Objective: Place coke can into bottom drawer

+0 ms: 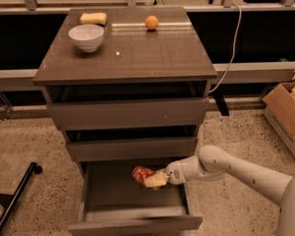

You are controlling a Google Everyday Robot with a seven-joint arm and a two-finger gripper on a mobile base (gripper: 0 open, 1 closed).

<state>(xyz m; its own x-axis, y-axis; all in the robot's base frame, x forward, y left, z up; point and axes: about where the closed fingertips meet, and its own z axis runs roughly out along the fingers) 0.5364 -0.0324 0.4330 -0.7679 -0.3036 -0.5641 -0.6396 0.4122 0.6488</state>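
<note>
Next, the gripper releases the coke can on the middle of the open bottom drawer's grey bottom (134, 188).
The coke can (141, 173) is a small red can, lying tilted in my gripper (152, 178) over the open bottom drawer (132, 215). The gripper's cream fingers are shut on the can at its right end. The white arm (236, 171) reaches in from the right. The can hangs above the rear middle of the drawer's grey interior; I cannot tell whether it touches the floor. The two drawers above are closed.
On the cabinet top (157, 53) stand a white bowl (86, 36), a yellow sponge (93, 18) and an orange fruit (151, 22). A cardboard box (287, 114) sits on the floor at right. A black leg (14, 200) lies at lower left.
</note>
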